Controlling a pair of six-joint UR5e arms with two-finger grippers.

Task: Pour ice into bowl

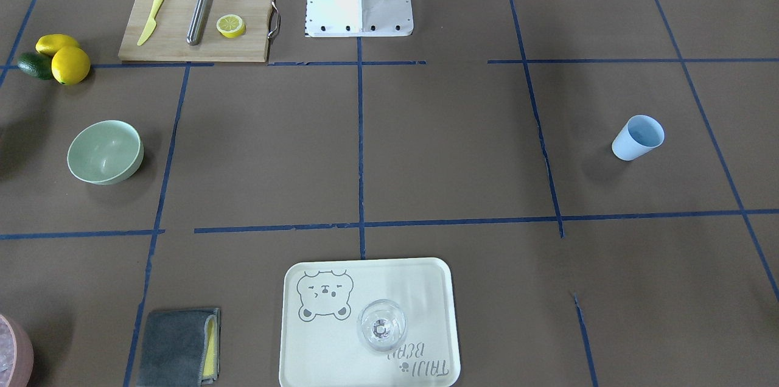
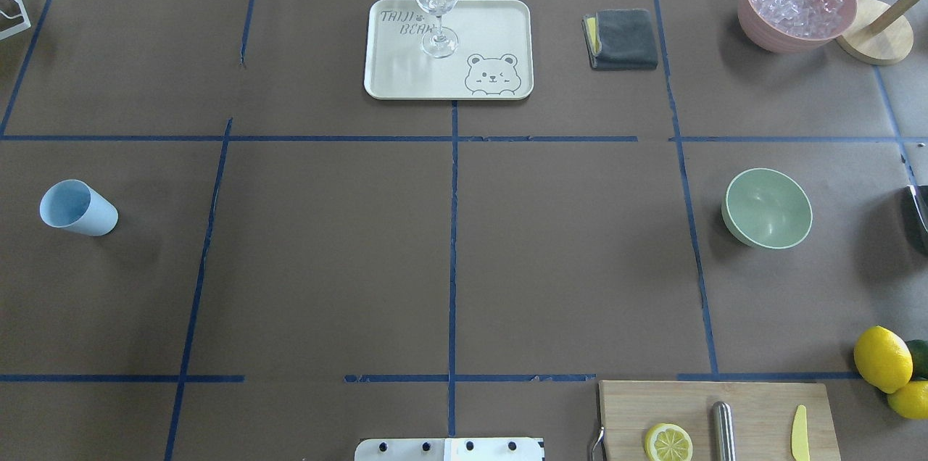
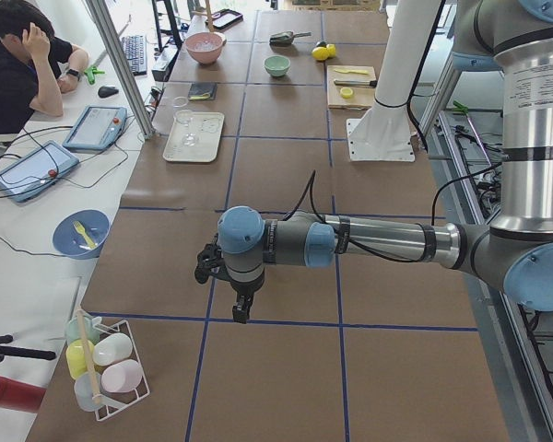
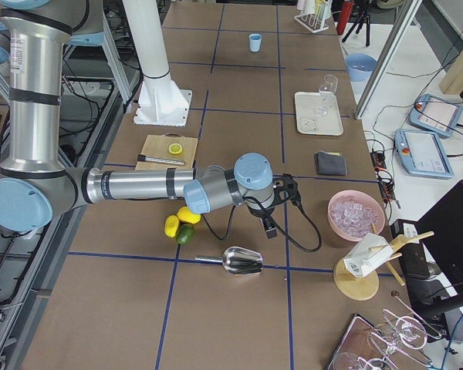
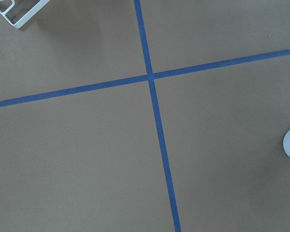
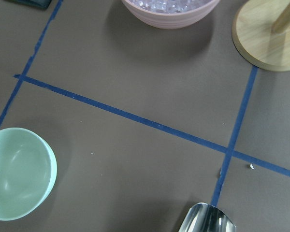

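I need to move my right gripper to the pale mint-green bowl next and close it on the bowl's rim (image 1: 69,158) (image 6: 56,171), on the side that faces the metal scoop.
The pale mint-green bowl (image 2: 767,207) stands empty on the robot's right side of the table, also seen in the front view (image 1: 104,151) and low left in the right wrist view (image 6: 17,174). The ice is in view. A light blue cup (image 2: 78,209) stands far off on the left side. My left gripper (image 3: 242,311) hangs over the table's left end, and my right gripper (image 4: 270,227) hovers near the pink tub (image 4: 356,214). Each shows only in a side view, so I cannot tell whether it is open or shut.
A metal scoop (image 4: 243,260) lies on the table near the right arm. The pink tub (image 2: 796,1) holds the ice beside a wooden stand (image 2: 873,40). A tray (image 2: 500,19) carries a wine glass (image 2: 436,1). Cutting board (image 1: 195,22), lemons (image 1: 70,64), grey cloth (image 2: 622,38). A person sits at the side desk (image 3: 23,64).
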